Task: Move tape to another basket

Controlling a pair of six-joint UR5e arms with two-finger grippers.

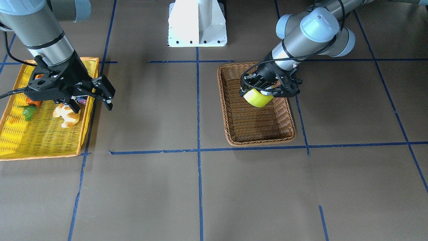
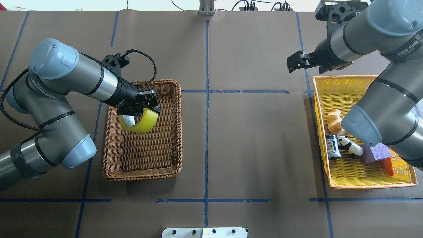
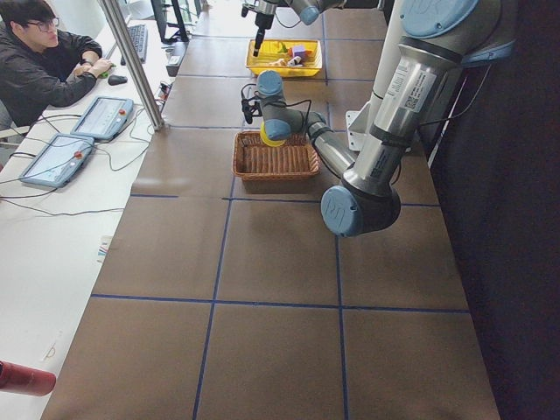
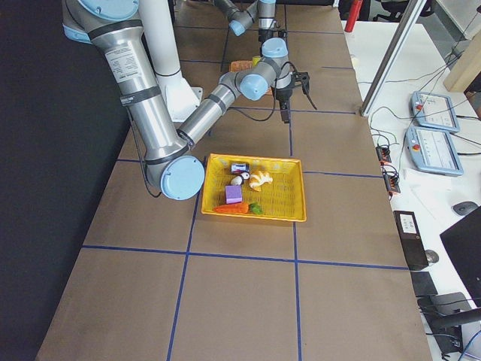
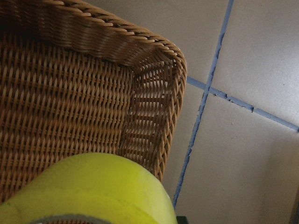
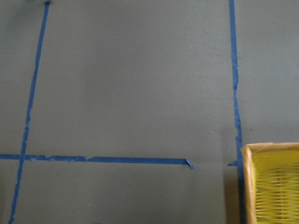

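Next, my left gripper puts the tape down in the brown wicker basket (image 1: 249,100), near that basket's side facing the yellow basket.
The tape (image 1: 257,98) is a yellow-green roll, and my left gripper (image 1: 262,90) is shut on it. It hangs tilted well above the floor of the brown wicker basket (image 1: 254,141). The overhead view shows the roll (image 2: 140,121) under the left gripper (image 2: 140,110), inside the basket (image 2: 142,174). The left wrist view shows the roll (image 5: 93,186) near a basket corner (image 5: 154,51). My right gripper (image 1: 92,102) is open and empty, above the table beside the yellow basket (image 1: 43,152).
The yellow basket (image 2: 363,185) holds a croissant (image 2: 334,120), a can (image 2: 332,147), a panda figure (image 2: 350,145), a purple block (image 2: 376,152) and a carrot (image 2: 389,167). Blue tape lines cross the brown table. The robot's white base (image 1: 197,23) stands between the baskets.
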